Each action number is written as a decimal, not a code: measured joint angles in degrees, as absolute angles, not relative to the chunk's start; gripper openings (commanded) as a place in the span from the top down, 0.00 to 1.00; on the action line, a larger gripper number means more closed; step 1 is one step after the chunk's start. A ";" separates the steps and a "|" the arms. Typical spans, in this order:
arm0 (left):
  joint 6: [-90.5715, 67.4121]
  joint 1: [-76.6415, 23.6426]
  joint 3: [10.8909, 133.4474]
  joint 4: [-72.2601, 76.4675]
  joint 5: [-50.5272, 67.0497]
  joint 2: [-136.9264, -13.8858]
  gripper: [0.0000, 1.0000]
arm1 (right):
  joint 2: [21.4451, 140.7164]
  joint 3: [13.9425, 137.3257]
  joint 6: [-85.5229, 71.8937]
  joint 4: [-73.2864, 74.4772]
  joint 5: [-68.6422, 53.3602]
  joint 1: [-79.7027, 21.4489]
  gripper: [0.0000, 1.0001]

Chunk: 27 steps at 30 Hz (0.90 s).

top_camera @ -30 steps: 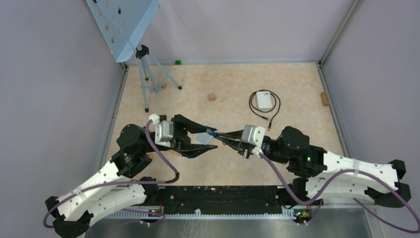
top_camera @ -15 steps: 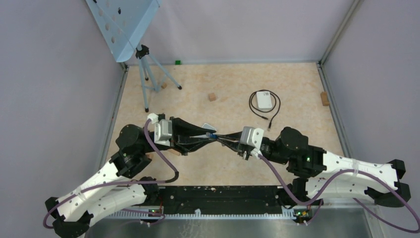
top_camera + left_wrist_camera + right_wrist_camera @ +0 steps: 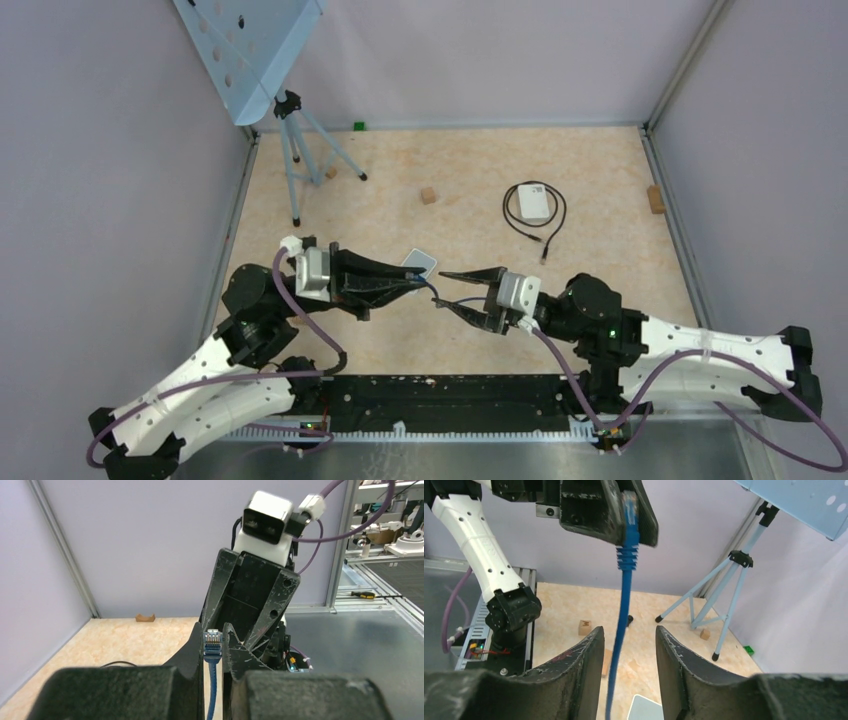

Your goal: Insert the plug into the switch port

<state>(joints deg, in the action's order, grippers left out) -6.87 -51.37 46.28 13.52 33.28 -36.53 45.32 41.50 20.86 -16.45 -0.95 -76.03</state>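
Next, I take the blue cable (image 3: 625, 578) just below the plug with my right gripper, as my left gripper's fingers pinch that plug, which must go into the switch port.
The blue cable's plug (image 3: 212, 642) stands upright with its contacts toward the left wrist camera. My left gripper (image 3: 213, 632) is shut on it, one finger against each side. From above, that gripper (image 3: 424, 280) holds the plug (image 3: 429, 282) over the middle of the table. My right gripper (image 3: 447, 290) faces it, open. The blue cable (image 3: 621, 610) hangs loose between the right gripper's (image 3: 629, 628) spread fingers without touching them. A pale grey flat box (image 3: 420, 263) lies on the table just below. No switch port shows in any view.
A small white box (image 3: 533, 203) ringed by a black cable lies farther back on the right. Wooden blocks (image 3: 428, 195) (image 3: 655, 198) sit on the table. A light-blue tripod (image 3: 300, 160) carrying a perforated panel (image 3: 250, 50) stands at the back left.
The left gripper closed on the plug. The right gripper, shut on it before, opened and drew back to the right. The left arm pulled slightly left with the plug.
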 measured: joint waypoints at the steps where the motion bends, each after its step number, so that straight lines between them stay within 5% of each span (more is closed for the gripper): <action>1: -7.42 -51.37 45.60 14.15 33.32 -35.92 1.00 | 45.25 40.51 20.75 -18.02 -1.15 -76.01 0.57; 15: -12.36 -51.37 41.19 21.02 33.98 -31.64 1.00 | 52.21 34.35 12.25 -46.33 -7.42 -76.01 0.54; 27: -12.53 -51.37 41.12 21.80 34.04 -32.16 1.00 | 57.47 34.52 10.15 -55.18 -7.97 -76.03 0.68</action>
